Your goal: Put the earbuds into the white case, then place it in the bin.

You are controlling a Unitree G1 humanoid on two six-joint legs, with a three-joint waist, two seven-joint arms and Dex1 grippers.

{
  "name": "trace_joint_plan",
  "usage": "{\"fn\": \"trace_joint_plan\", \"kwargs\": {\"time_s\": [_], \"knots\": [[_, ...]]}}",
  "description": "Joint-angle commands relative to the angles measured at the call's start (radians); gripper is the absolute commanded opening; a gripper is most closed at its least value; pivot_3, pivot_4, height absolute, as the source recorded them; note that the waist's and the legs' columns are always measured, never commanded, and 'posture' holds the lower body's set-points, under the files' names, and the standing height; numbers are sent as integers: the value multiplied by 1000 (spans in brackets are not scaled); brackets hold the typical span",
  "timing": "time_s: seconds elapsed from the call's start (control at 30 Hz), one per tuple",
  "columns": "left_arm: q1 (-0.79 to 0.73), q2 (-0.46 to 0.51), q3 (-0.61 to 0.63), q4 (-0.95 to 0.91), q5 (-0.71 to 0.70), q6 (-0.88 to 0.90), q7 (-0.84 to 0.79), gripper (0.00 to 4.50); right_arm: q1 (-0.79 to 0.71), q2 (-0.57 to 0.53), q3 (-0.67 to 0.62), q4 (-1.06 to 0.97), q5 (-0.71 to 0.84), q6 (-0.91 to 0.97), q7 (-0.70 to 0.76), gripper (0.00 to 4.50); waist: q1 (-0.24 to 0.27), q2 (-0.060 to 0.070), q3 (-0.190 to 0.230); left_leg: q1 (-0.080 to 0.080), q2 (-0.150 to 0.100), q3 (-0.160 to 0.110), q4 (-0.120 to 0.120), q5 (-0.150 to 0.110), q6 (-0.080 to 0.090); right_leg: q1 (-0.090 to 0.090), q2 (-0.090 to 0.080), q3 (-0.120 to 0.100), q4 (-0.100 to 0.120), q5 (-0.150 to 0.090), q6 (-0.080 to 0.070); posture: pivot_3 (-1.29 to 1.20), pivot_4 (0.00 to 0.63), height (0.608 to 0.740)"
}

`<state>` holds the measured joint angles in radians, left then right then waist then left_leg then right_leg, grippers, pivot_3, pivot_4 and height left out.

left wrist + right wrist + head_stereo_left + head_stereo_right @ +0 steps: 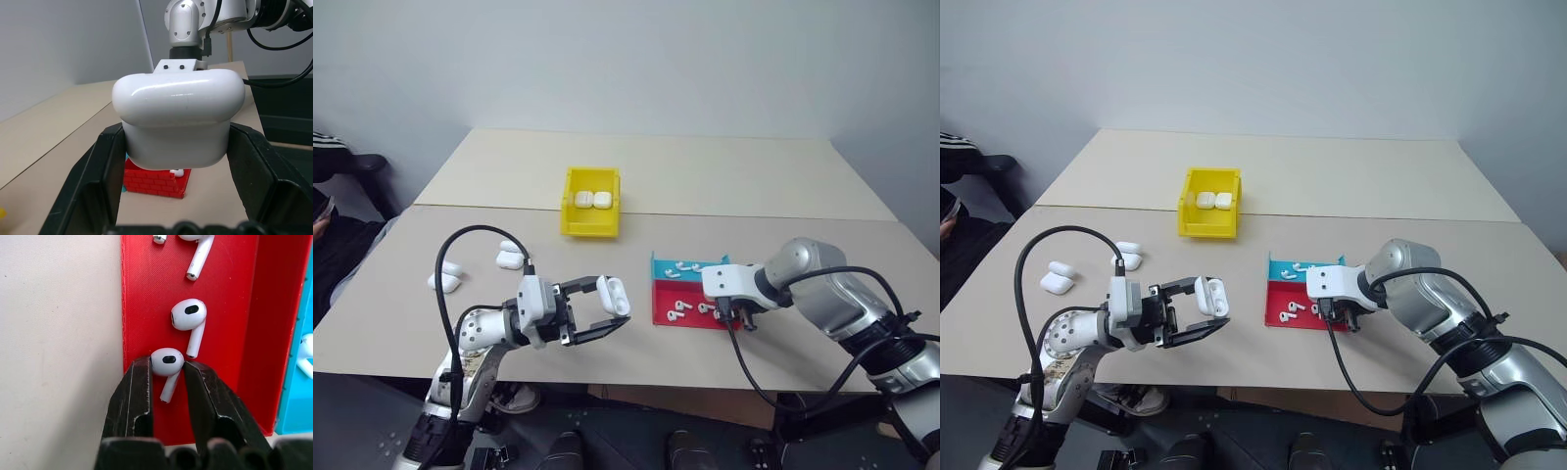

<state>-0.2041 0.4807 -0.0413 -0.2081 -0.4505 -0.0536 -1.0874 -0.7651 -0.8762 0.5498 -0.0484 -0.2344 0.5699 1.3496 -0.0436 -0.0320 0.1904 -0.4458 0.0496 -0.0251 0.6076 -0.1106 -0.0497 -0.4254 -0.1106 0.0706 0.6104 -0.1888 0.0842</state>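
Observation:
The earbud, now down in the tray's red half, will be let go by my right gripper inside the open white case [621, 297] between my left gripper's fingers.
My left gripper [610, 306] is shut on the white case [615, 294], holding it above the table's front edge. The case's lid looks flipped open, and it sits wedged between the black fingers [93, 181]. To the right, my right gripper [167, 365] points down into the red half of a tray [668, 314]. Its fingertips press on both sides of one earbud [168, 386]. Other earbuds [189, 316] lie just beyond it on the red floor. The yellow bin [590, 228] stands further back at mid-table, with two white cases [592, 199] inside.
The red-and-teal tray also has earbuds in its teal half [663, 270]. Spare white cases [443, 278] [512, 258] lie on the table to the left. A person's dark striped sleeve [328, 155] shows at the far left edge.

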Motion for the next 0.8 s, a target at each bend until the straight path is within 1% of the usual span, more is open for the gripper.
{"fn": "trace_joint_plan", "kwargs": {"time_s": [0.03, 0.13, 0.23, 0.33, 0.47, 0.53, 0.63, 0.73, 0.8], "knots": [[-1, 7, 0, -44, -7, 4, 11, 2800, -2, -3, -14, 0, -20, -22, -3, 796, 0, 0, 0, 0, 0, 0, 0, 0, 0, 0, 0, 0, 0, 0, 0, 0, 150, 740], [-5, 6, 1, -42, -5, 8, 15, 2800, -3, -1, -17, -1, -26, -19, -5, 796, 0, 0, 0, 0, 0, 0, 0, 0, 0, 0, 0, 0, 0, 0, 0, 0, 150, 740], [-14, 0, 4, -47, -11, 14, 26, 2800, -4, -16, -51, -32, -12, 0, -1, 796, 0, 0, 0, 0, 0, 0, 0, 0, 0, 0, 0, 0, 0, 0, 0, 0, 150, 740], [-22, -2, 6, -59, -22, 26, 35, 2800, -7, -41, -111, -79, 16, 40, 0, 796, 1, 0, 0, -1, 0, 0, 0, 0, 0, -1, 0, 0, 0, 0, 0, 0, 150, 740], [-39, -7, 11, -69, -40, 34, 40, 2800, -15, -72, -246, -169, 107, 134, 1, 796, 2, 0, 0, -2, 0, 0, -1, 0, 0, -2, 0, 0, -1, 0, 0, 0, 150, 740], [-61, -15, 15, -72, -52, 53, 60, 2800, -19, -75, -319, -209, 165, 181, -4, 796, 2, 0, 0, -2, 0, 0, -1, 0, 0, -2, 0, 0, -1, 0, 0, 0, 150, 740], [-106, -37, 17, -78, -82, 86, 84, 2800, -20, -37, -499, -277, 294, 223, -49, 796, 4, 0, 0, -2, 0, 0, -1, 0, 0, -2, 0, 0, -1, 0, 0, 0, 150, 740], [-149, -51, 17, -84, -128, 114, 76, 2800, -68, 93, -716, -321, 503, 309, -119, 796, -2, 0, 0, -2, 0, 0, 0, 0, 0, 0, 0, 0, -1, 0, 0, 0, 150, 740], [-166, -55, 19, -87, -149, 126, 69, 2800, -72, 142, -790, -344, 597, 319, -144, 796, -1, 0, 0, -1, 0, 0, -1, 0, 0, 0, 0, 0, -1, 0, 0, 0, 150, 740]]}}
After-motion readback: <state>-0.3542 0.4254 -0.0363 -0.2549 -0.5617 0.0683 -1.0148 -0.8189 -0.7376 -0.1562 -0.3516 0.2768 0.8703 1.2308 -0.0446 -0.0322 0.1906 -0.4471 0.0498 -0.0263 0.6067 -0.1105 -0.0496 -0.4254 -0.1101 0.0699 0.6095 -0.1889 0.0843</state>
